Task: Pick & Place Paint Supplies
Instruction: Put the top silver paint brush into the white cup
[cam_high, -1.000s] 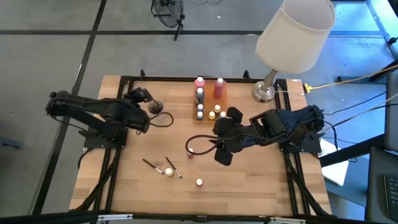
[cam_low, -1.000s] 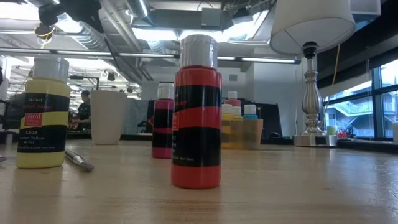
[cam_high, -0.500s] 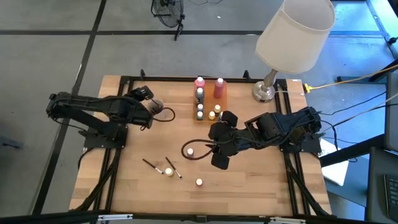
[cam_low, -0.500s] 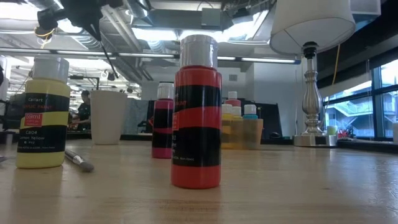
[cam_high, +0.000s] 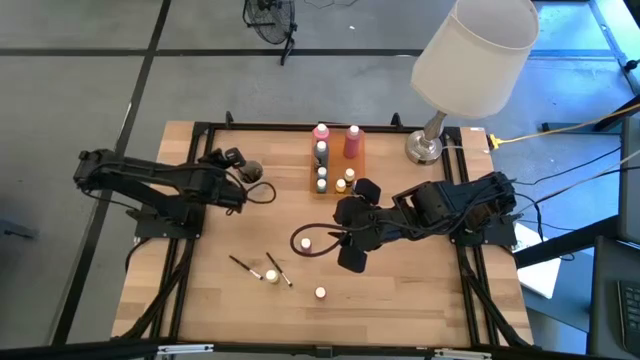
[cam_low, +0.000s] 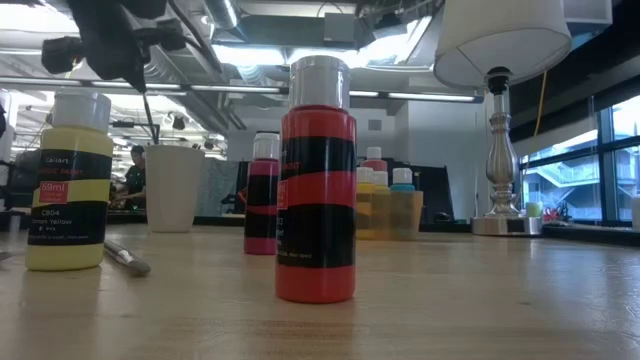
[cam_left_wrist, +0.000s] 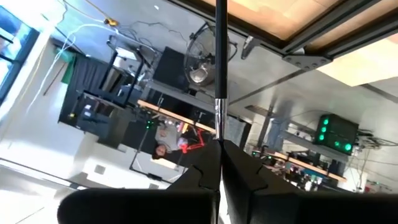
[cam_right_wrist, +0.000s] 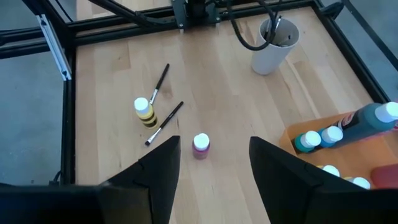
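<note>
The robot's left gripper should release the thin dark brush, which hangs just above the white cup now, inside the white cup (cam_high: 251, 171) near the holder.
My left gripper (cam_high: 233, 160) (cam_low: 120, 50) is up at the left, shut on a thin dark brush (cam_low: 150, 100) whose lower end hangs just above the white cup (cam_low: 173, 188) (cam_high: 250, 171). My right gripper (cam_high: 342, 238) (cam_right_wrist: 214, 147) is open mid-table, its fingers either side of a small pink bottle (cam_right_wrist: 200, 146) (cam_high: 303, 243) standing just ahead, apart from it. A yellow bottle (cam_right_wrist: 144, 112) (cam_low: 68, 185), a red bottle (cam_low: 316, 180) (cam_high: 320, 293) and two brushes (cam_right_wrist: 159, 81) (cam_right_wrist: 163, 122) are on the table. More bottles stand in the holder (cam_high: 335, 165). My left gripper pinches the brush between its two shut fingers (cam_left_wrist: 239, 165). The shaft (cam_left_wrist: 219, 134) comes out from between the fingertips and runs on along them. It is lifted clear and hangs nearly upright below the gripper in the low view.
A big white-shaded lamp (cam_high: 470, 55) on a metal base (cam_high: 424, 150) stands at the far right corner. A black frame (cam_high: 260, 127) rims the table. Cables loop by the cup (cam_high: 268, 190) and by the pink bottle (cam_high: 318, 240). People and desks show beyond the table.
My left gripper has come down toward the cup, and the brush, first out of the low view and then slanted, now hangs nearly upright over the rim. My right gripper has moved a little toward the table's left, closer to the pink bottle.
</note>
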